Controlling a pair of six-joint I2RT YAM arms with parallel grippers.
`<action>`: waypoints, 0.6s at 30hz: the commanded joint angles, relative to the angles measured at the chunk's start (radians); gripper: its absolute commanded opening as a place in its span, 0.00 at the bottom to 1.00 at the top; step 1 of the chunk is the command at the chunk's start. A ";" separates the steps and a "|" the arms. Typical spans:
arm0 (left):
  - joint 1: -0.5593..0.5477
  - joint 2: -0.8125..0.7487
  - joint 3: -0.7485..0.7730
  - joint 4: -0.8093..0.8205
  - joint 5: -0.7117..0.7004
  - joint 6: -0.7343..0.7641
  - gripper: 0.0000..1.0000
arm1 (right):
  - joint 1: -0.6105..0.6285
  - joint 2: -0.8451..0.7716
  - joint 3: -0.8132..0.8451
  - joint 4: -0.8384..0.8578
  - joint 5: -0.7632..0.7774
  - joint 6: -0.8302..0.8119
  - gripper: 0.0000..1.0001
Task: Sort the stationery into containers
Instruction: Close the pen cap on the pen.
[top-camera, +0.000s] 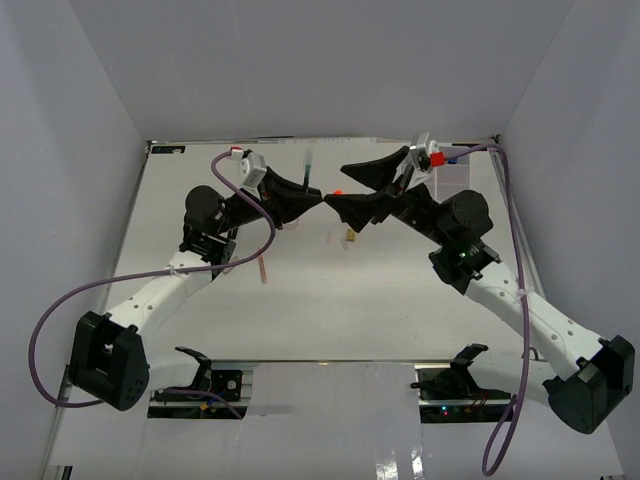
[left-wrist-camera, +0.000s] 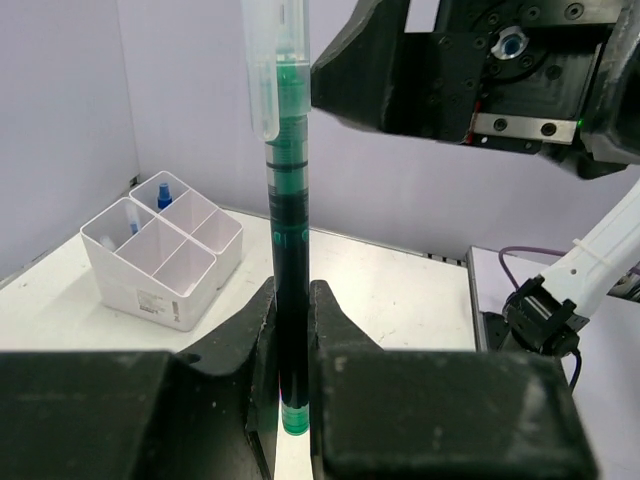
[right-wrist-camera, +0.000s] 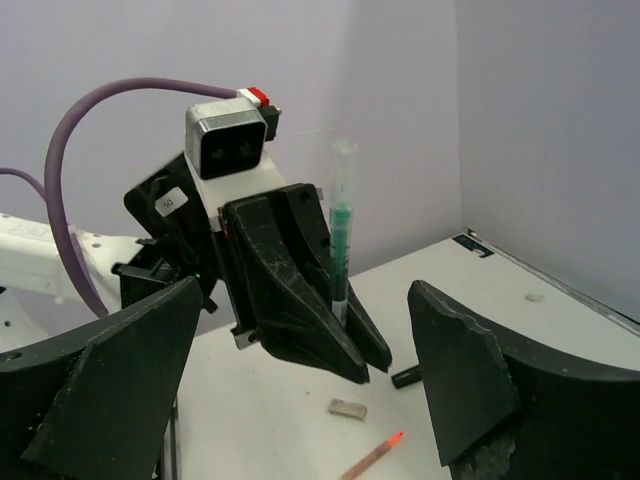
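The robot's right gripper faces the left gripper's fingers on the lower body of the green pen, so the right gripper needs to rise, tip down and take the clear cap (top-camera: 309, 157).
A green pen with a clear cap (left-wrist-camera: 288, 230) stands upright in my left gripper (left-wrist-camera: 291, 295), which is shut on its lower barrel. From above, the left gripper (top-camera: 316, 200) meets my right gripper (top-camera: 336, 185) over the back middle of the table, the pen (top-camera: 308, 166) rising between them. My right gripper (right-wrist-camera: 305, 295) stands wide open, its fingers (right-wrist-camera: 465, 370) on either side of the left gripper and pen (right-wrist-camera: 340, 235), touching neither. One white container (left-wrist-camera: 165, 255) with a blue-capped bottle (left-wrist-camera: 165, 194) stands at the back right (top-camera: 452, 180).
On the table below the grippers lie a small grey block (right-wrist-camera: 348, 407), an orange-tipped stick (right-wrist-camera: 375, 457) and the end of a black marker (right-wrist-camera: 405, 377). A tan block (top-camera: 350, 237) and a pink stick (top-camera: 263, 268) lie nearer the front.
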 joint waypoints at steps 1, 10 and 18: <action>-0.004 -0.073 0.021 -0.161 0.023 0.111 0.00 | -0.006 -0.088 0.010 -0.162 0.096 -0.101 0.90; -0.004 -0.138 -0.012 -0.324 0.063 0.208 0.00 | -0.006 -0.040 0.302 -0.562 0.073 -0.198 0.94; -0.006 -0.168 -0.035 -0.373 0.072 0.240 0.00 | -0.004 0.071 0.463 -0.649 0.022 -0.186 0.84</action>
